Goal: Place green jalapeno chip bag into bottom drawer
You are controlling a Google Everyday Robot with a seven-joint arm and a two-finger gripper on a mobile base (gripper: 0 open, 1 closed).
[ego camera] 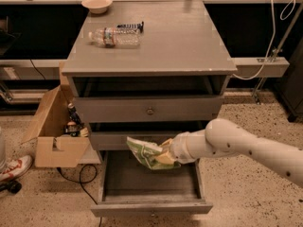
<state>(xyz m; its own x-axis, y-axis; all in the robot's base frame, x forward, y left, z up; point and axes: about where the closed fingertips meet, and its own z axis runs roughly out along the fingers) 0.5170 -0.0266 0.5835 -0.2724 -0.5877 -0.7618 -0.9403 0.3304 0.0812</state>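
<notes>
The green jalapeno chip bag will drop on the bottom drawer's bare inside (136, 175), toward the cardboard box side, from my gripper.
The green jalapeno chip bag (147, 153) is a crumpled green and pale foil bag held in the air over the open bottom drawer (150, 186). My gripper (166, 156) is shut on the bag's right end, coming in from the right on a white arm. The bag hangs just above the drawer's inside, in front of the middle drawer's front. The bottom drawer is pulled out and its floor shows bare.
A clear water bottle (114, 36) and a dark small item (130, 26) lie on the cabinet top, with a pale bowl (97, 4) at the back left. An open cardboard box (56, 131) with items stands left of the cabinet. A shoe (13, 168) lies on the floor.
</notes>
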